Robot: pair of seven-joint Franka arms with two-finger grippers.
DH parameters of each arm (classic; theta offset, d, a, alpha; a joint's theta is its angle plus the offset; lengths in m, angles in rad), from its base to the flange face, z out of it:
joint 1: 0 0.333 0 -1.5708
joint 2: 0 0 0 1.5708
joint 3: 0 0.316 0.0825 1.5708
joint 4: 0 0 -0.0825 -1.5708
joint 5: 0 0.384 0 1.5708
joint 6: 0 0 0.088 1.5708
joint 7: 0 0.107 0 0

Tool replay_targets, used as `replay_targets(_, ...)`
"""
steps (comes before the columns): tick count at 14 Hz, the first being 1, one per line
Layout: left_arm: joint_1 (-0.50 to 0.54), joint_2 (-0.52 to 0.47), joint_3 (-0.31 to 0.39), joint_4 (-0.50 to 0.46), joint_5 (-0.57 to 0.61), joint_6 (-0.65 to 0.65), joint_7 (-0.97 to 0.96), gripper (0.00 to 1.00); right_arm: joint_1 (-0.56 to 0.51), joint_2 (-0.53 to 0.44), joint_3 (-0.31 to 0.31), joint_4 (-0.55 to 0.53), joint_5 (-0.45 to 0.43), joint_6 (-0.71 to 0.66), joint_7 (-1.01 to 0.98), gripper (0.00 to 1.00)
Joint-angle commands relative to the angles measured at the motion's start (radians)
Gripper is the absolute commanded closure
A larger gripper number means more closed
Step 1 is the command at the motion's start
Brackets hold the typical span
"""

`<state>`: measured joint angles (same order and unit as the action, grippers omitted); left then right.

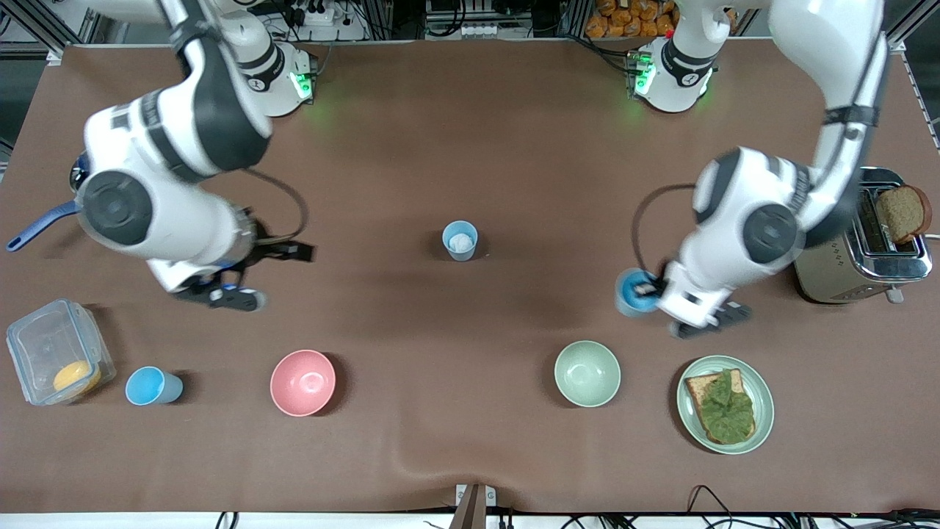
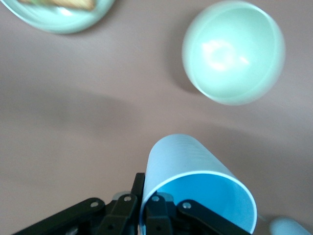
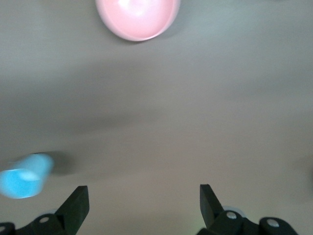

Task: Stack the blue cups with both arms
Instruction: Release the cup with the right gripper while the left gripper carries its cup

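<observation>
Next, I let go of my left gripper's blue cup, now held tilted above the table, inside the other blue cup (image 1: pixel 460 234) (image 2: pixel 288 226) that stands upright in the middle of the table.
There are three blue cups. One blue cup (image 1: pixel 460 240) stands mid-table with something white inside. A second blue cup (image 1: pixel 153 386) stands near the front edge beside a clear container; it also shows in the right wrist view (image 3: pixel 24 177). My left gripper (image 1: pixel 652 289) is shut on the rim of the third blue cup (image 1: pixel 631 292), one finger inside and one outside (image 2: pixel 139 186), and holds the cup (image 2: pixel 195 171) tilted above the table. My right gripper (image 1: pixel 233 297) is open and empty over bare table, its fingertips (image 3: pixel 78 203) wide apart.
A pink bowl (image 1: pixel 302 382) and a pale green bowl (image 1: pixel 587 373) stand near the front edge. A green plate (image 1: pixel 764 411) holds bread with lettuce. A toaster (image 1: pixel 863 250) with a slice of bread stands at the left arm's end, and a clear container (image 1: pixel 51 345) at the right arm's end.
</observation>
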<state>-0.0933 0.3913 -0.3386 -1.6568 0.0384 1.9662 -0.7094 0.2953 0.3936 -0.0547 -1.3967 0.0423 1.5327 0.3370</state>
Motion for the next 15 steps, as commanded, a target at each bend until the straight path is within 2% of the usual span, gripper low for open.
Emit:
replay_targets(1,-0.005,-0.026,-0.127,-0.014,-0.005,-0.012,-0.138,1.00,-0.111,-0.028,0.021,-0.077,-0.042,0.049,-0.215,0.00)
replay_targets(3,-0.046,-0.006,-0.183,0.015,-0.002,0.008,-0.212,1.00,-0.194,-0.025,0.022,-0.084,-0.026,0.073,-0.388,0.00)
replay_targets(5,-0.132,0.072,-0.183,0.119,0.000,0.008,-0.286,1.00,-0.273,-0.022,0.026,-0.132,-0.019,0.153,-0.494,0.00)
replay_targets(6,-0.170,0.107,-0.178,0.141,0.003,0.014,-0.315,1.00,-0.286,-0.038,0.024,-0.187,0.013,0.231,-0.536,0.00)
replay_targets(8,-0.230,0.148,-0.175,0.147,0.006,0.071,-0.332,1.00,-0.295,-0.135,0.022,-0.391,0.031,0.448,-0.543,0.00)
replay_targets(9,-0.253,0.168,-0.171,0.149,0.012,0.074,-0.346,1.00,-0.309,-0.181,0.026,-0.472,0.030,0.515,-0.549,0.00)
replay_targets(12,-0.273,0.193,-0.168,0.141,0.051,0.074,-0.349,1.00,-0.335,-0.290,0.029,-0.583,0.028,0.470,-0.544,0.00)
replay_targets(15,-0.296,0.225,-0.166,0.146,0.055,0.074,-0.358,1.00,-0.390,-0.402,0.065,-0.584,0.025,0.290,-0.549,0.00)
